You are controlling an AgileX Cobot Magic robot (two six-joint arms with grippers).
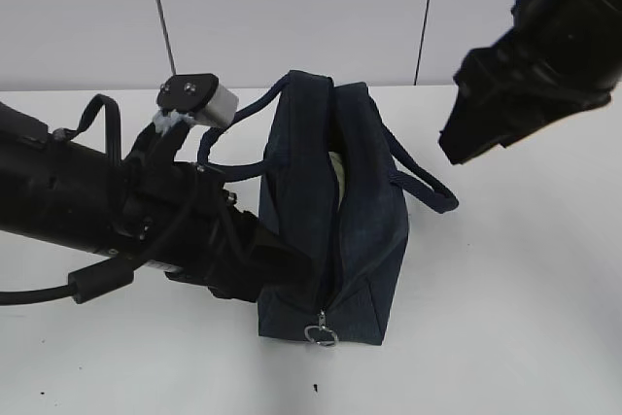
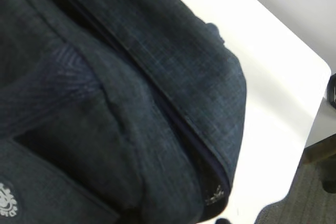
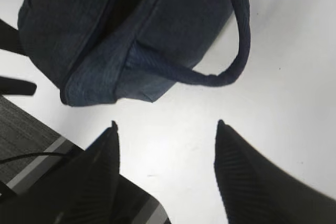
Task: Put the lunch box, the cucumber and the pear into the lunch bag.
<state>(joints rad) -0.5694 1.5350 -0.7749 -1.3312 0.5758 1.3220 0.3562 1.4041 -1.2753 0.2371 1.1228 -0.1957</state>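
The fingers of my left gripper are at the bag's left side, just left of the zipper's near end, so it should pinch only the flap [image 2: 169, 195] beside the zipper before my right gripper takes the ring pull.
The navy lunch bag [image 1: 340, 230] stands mid-table with its top zipper open and the metal ring pull [image 1: 321, 334] at the near end. A pale green patch [image 1: 336, 164], which looks like the lunch box lid, shows in the opening. The cucumber and the pear are hidden. My left gripper [image 1: 279, 264] presses against the bag's left side; its fingers are hidden. The left wrist view shows mostly bag fabric [image 2: 131, 103]. My right gripper [image 1: 459, 148] hangs open and empty above the table, right of the bag. In the right wrist view the gripper [image 3: 165, 127] is clear of the bag [image 3: 94, 30].
One strap handle [image 1: 428, 187] lies on the table right of the bag, also in the right wrist view [image 3: 233, 72]. The other handle [image 1: 228, 138] sticks out left of the bag, behind my left gripper. The table edge and the grey floor [image 2: 310, 203] lie beyond the bag's end.
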